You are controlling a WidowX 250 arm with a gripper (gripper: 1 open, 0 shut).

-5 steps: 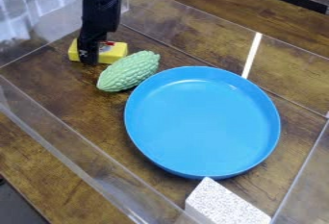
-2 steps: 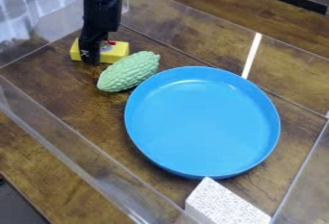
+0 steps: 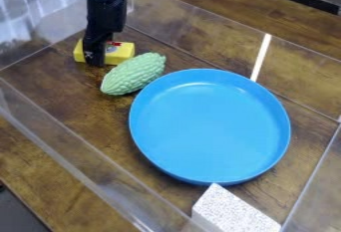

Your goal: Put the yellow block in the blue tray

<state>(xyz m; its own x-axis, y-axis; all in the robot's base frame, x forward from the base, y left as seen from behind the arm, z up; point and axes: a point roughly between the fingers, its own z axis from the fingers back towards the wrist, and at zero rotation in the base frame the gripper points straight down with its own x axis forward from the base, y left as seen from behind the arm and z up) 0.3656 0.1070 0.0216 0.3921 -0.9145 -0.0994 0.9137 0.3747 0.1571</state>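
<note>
I have my gripper toward one end of the yellow block, so I need to open it and grip the block nearer its middle (image 3: 111, 53) before I carry it to the blue tray.
The yellow block (image 3: 115, 50) lies on the wooden table at the upper left, a red-and-white round mark on its top. My black gripper (image 3: 91, 55) points down onto the block's left part and hides it; the jaws look shut on the yellow block. The blue tray (image 3: 266, 156), a big round shallow dish with nothing in it, sits to the right and nearer the camera, apart from the block and gripper.
A green bumpy oval lump (image 3: 132, 74) lies between the block and the tray, close to both. A white speckled sponge-like block (image 3: 236, 212) sits at the bottom edge. Clear plastic walls (image 3: 80, 146) ring the table.
</note>
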